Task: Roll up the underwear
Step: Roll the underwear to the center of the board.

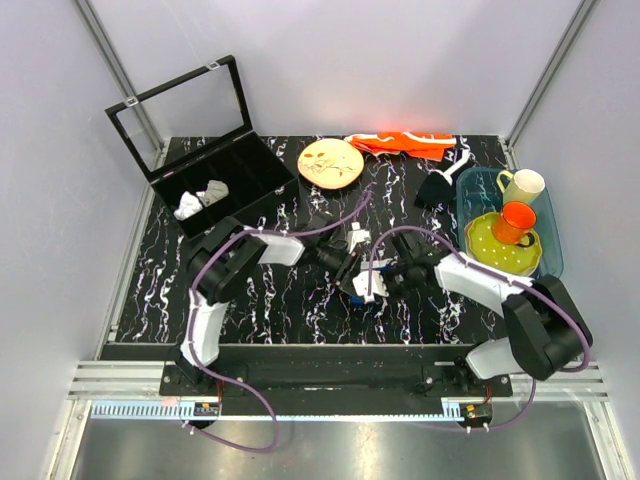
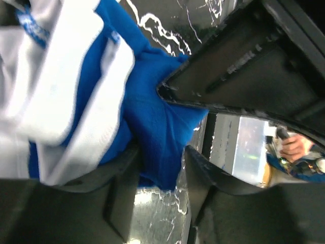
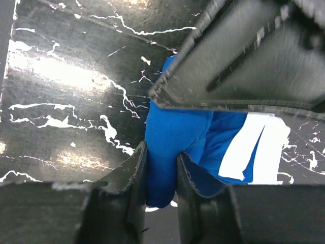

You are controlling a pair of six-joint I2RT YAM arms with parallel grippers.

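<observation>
I should open my left gripper, which is tipped over at the blue fold, turn it upright and take the underwear's end (image 1: 358, 299) from above to roll further.
The underwear (image 1: 366, 287) is a bunched royal-blue bundle with white bands, lying mid-table between both grippers. In the left wrist view the underwear (image 2: 157, 119) hangs between my left gripper's (image 2: 160, 168) fingers. It touches the left finger and the right one, so the jaws are shut on it. My left gripper (image 1: 352, 272) reaches in from the left. In the right wrist view my right gripper (image 3: 161, 170) is shut on a fold of the underwear (image 3: 172, 129). My right gripper (image 1: 380, 282) comes in from the right, close to the other's fingers.
An open black box (image 1: 240, 165) with white cloth pieces (image 1: 200, 196) stands back left. A wooden plate (image 1: 331, 163) and an orange cloth (image 1: 405, 143) lie at the back. A blue tub (image 1: 474, 185) holding a yellow plate, an orange cup and a yellow mug stands right, a black brush (image 1: 437, 187) beside it.
</observation>
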